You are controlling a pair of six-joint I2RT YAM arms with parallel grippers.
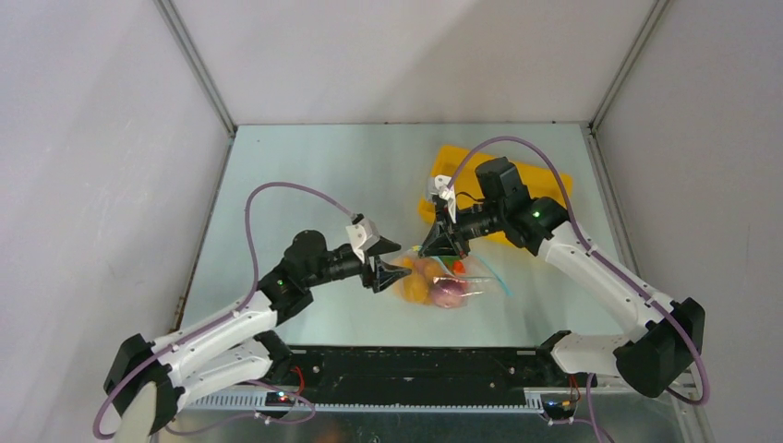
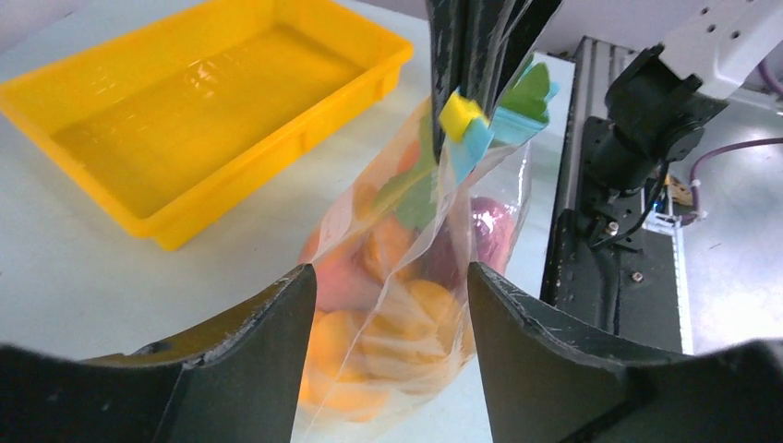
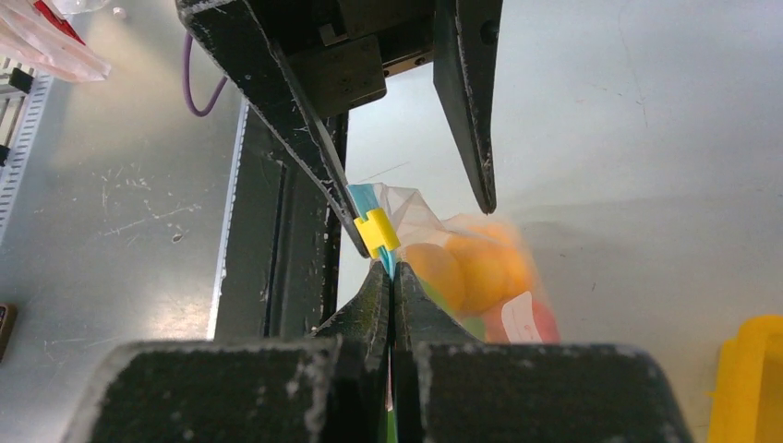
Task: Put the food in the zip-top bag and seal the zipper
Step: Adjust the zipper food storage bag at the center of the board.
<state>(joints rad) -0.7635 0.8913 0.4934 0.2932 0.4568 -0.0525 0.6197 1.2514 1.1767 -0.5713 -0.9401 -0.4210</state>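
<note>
The teal zipper is pinched by my right gripper behind the yellow slider, so that gripper should open and grip the slider itself [image 3: 377,233] while my left gripper holds the zipper's end.
The zip-top bag [image 1: 441,284] lies on the table with its mouth edge lifted. The food [image 2: 406,305] is inside it: orange and pinkish fruit and a purple onion [image 1: 450,293]. My right gripper [image 1: 436,249] is shut on the teal zipper [image 3: 389,266], just behind a yellow slider [image 3: 379,232]. The slider also shows in the left wrist view [image 2: 459,116], under the right fingers. My left gripper [image 1: 403,260] is open at the bag's left end. Its fingers [image 2: 268,323] straddle the bag without pinching it. In the right wrist view the slider sits beside one left fingertip [image 3: 346,226].
A yellow tray [image 1: 547,185] with nothing in it stands behind the bag at the back right and shows in the left wrist view [image 2: 111,88]. The black base rail [image 1: 415,365] runs along the near table edge, close to the bag.
</note>
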